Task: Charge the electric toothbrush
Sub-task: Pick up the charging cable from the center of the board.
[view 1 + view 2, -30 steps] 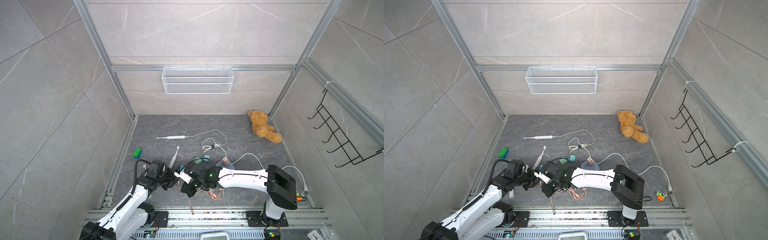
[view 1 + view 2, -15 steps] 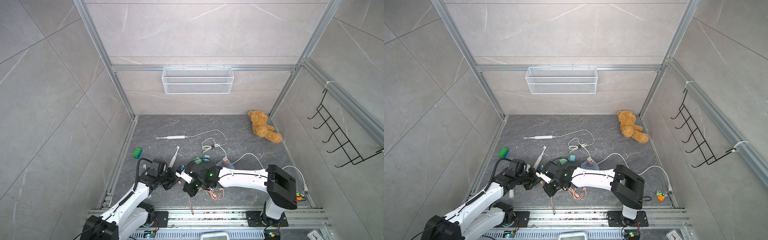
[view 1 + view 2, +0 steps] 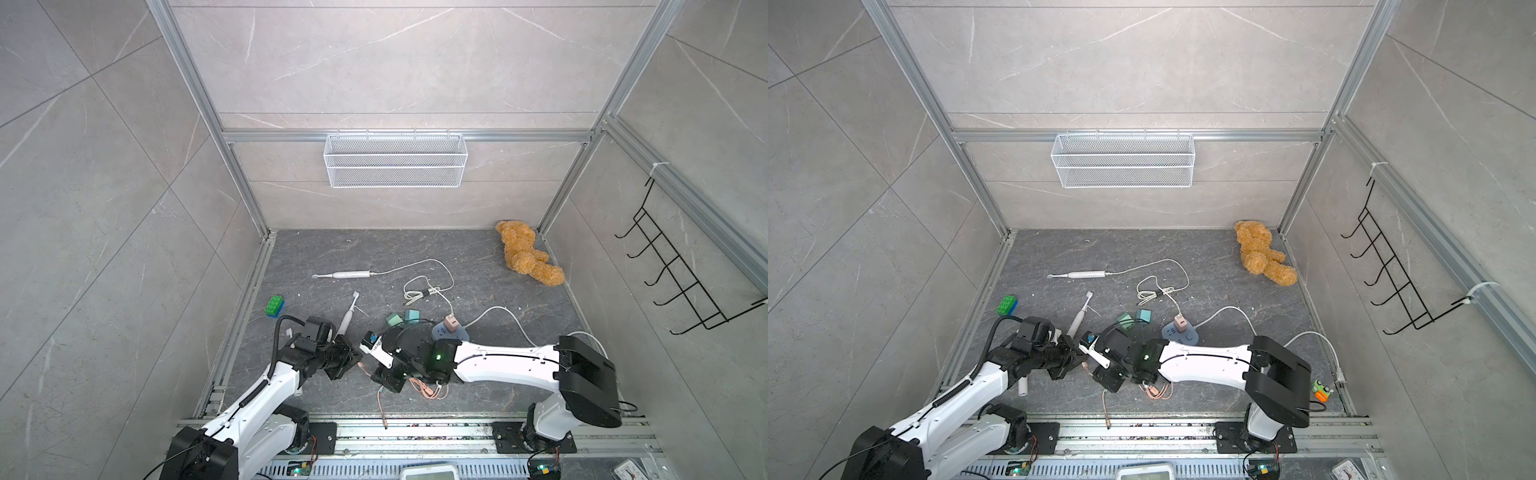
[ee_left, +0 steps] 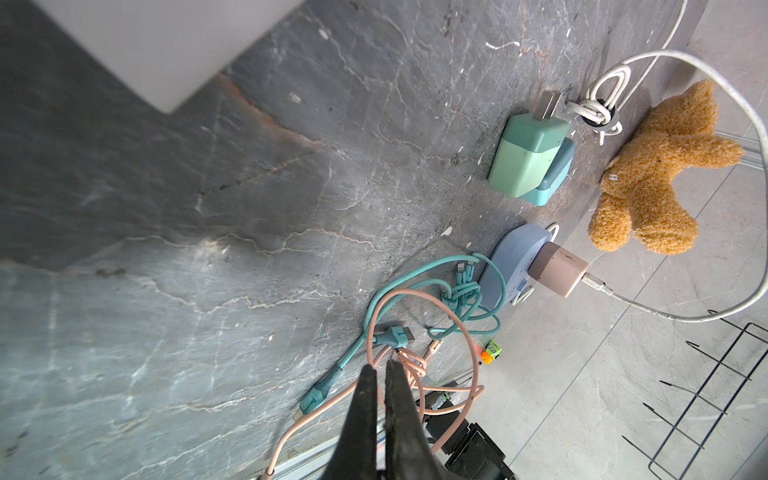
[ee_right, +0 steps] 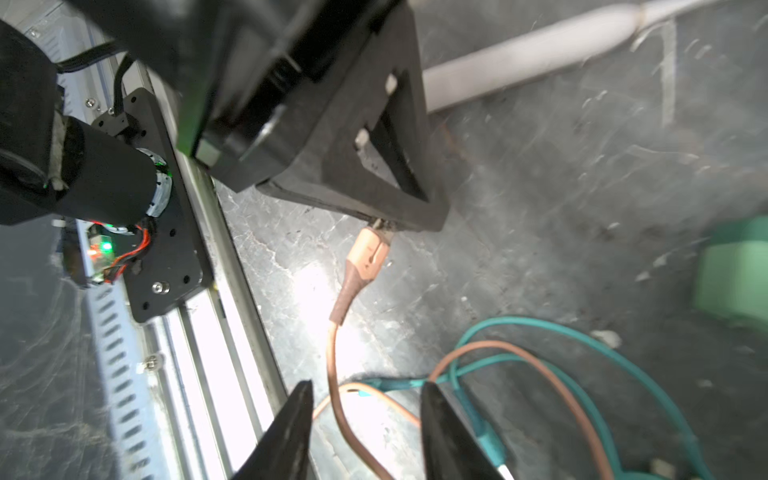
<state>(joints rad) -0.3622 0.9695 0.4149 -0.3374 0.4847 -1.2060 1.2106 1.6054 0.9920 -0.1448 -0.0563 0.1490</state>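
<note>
My right gripper has the pink cable bent between its fingers, far from the plug in my left gripper, so it should grasp the plug's body [image 5: 368, 252] from behind.
A white electric toothbrush [image 3: 348, 316] [image 3: 1079, 318] lies on the grey floor, its handle end running behind my left arm; the right wrist view shows the handle [image 5: 519, 45]. My left gripper [image 3: 354, 360] [image 4: 380, 365] is shut on the plug [image 5: 370, 249] of a pink cable [image 3: 428, 388], just in front of that handle. My right gripper [image 3: 382, 380] [image 5: 365, 399] stands open, and the pink cable [image 5: 332, 374] passes loosely between its fingers. A pink adapter [image 3: 450, 322] sits in a blue power strip [image 3: 457, 334].
A second white toothbrush [image 3: 345, 274] with a white cable attached lies further back. Two green adapters [image 3: 392, 319] and a teal cable [image 4: 415, 286] lie near the strip. A teddy bear [image 3: 528, 257] is at the back right, a green brick [image 3: 274, 306] at the left.
My left gripper has closed on the pink plug. My right gripper has opened and let go of the pink cable.
</note>
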